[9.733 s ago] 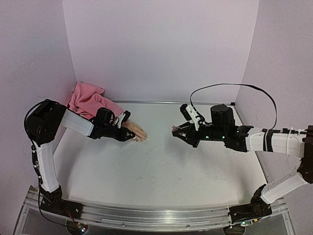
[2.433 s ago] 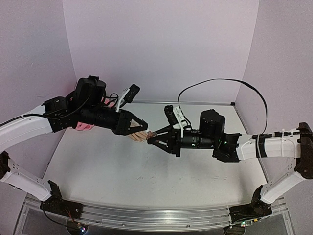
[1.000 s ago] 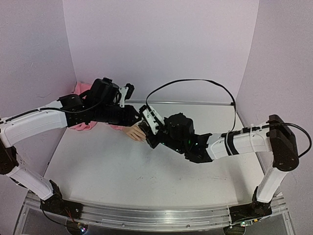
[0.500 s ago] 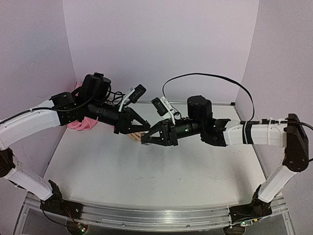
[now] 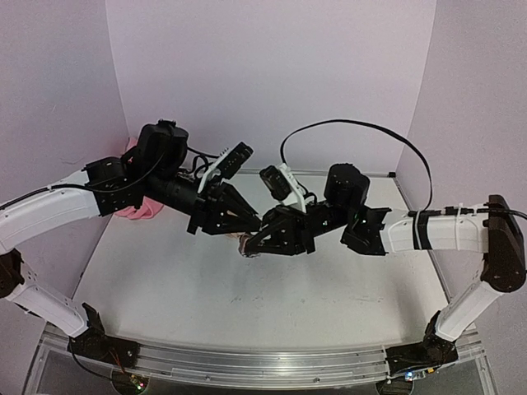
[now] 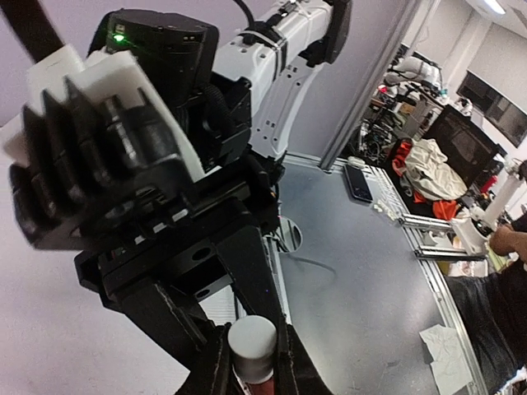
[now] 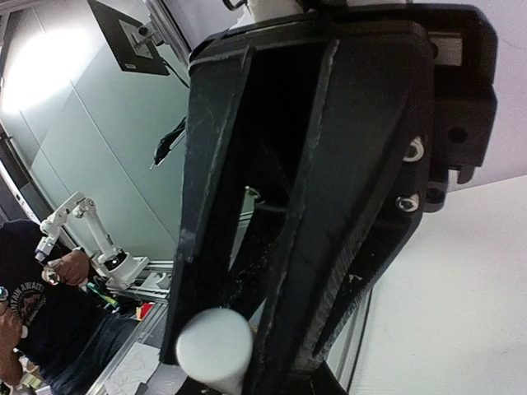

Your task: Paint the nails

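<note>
Next, my right gripper lets go of the polish bottle on the bare white table (image 5: 244,282) just behind the small dark scuffs.
In the top view my two grippers meet tip to tip above the middle of the table. My left gripper (image 5: 257,224) is shut on a small white-capped polish bottle (image 6: 251,344) with a reddish body, as the left wrist view shows. My right gripper (image 5: 249,243) holds the bottle, with the cap standing out of its jaws. The right wrist view shows the white cap (image 7: 214,350) low down in front of the left gripper's black fingers (image 7: 329,164), but not my right jaws' grip. The mannequin hand and its nails are hidden under the grippers. Only the pink sleeve (image 5: 136,210) shows.
Lilac walls close in the white table (image 5: 272,288) at the back and both sides. The right arm's black cable (image 5: 354,127) loops high over the back. Both arms stretch across the middle of the table.
In the last half second both grippers shifted a little to the right together and dropped slightly. The flesh-coloured hand seen below the left gripper is now covered.
</note>
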Tool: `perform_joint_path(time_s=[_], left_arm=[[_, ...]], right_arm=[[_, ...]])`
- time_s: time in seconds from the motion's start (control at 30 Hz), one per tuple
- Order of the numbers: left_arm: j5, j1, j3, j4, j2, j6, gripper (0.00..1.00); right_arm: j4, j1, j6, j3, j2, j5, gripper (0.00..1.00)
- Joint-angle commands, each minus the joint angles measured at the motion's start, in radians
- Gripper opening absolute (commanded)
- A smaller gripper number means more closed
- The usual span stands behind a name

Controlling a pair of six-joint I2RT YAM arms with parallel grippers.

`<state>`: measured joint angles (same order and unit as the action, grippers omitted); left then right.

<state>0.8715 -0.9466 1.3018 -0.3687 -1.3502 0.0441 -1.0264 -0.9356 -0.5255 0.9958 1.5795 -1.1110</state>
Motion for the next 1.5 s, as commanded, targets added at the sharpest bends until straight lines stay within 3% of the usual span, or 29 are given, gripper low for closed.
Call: perform_joint_path(time_s=[0.0,0.1,0.23,0.47,0.67,0.9,1.1,1.33,1.47], left_arm=[[-0.198,-0.016,-0.055,-0.168,0.043,-0.029,0.26],[-0.301,-0.014,-0.089,-0.11,0.119,-0.087,0.43],[-0.431,-0.013,-0.136,-0.043,0.179,-0.169,0.7],[-0.585,-0.014,-0.162,0.071,0.162,-0.365,0.74],[-0.665,-0.017,-0.158,0.166,0.144,-0.404,0.69],[-0.662,-0.024,-0.107,0.177,0.075,-0.375,0.7],[-0.699,-0.024,-0.146,0.178,0.086,-0.414,0.73],[-0.875,-0.023,-0.243,0.143,0.179,-0.484,0.74],[-1.011,-0.019,-0.328,0.122,0.269,-0.531,0.75]], right_arm=[[-0.104,0.043,0.177,0.028,-0.142,0.118,0.0],[0.217,0.041,0.417,0.073,-0.149,0.27,0.0],[0.391,0.042,0.571,0.09,-0.154,0.468,0.0],[0.52,0.034,0.645,0.138,-0.114,0.741,0.0],[0.566,-0.006,0.664,0.172,-0.075,0.926,0.0],[0.58,-0.023,0.667,0.191,-0.046,0.95,0.0],[0.473,-0.022,0.622,0.11,-0.018,0.933,0.0],[0.342,-0.023,0.59,0.01,0.006,0.887,0.0],[0.225,-0.024,0.584,-0.047,0.106,0.878,0.0]])
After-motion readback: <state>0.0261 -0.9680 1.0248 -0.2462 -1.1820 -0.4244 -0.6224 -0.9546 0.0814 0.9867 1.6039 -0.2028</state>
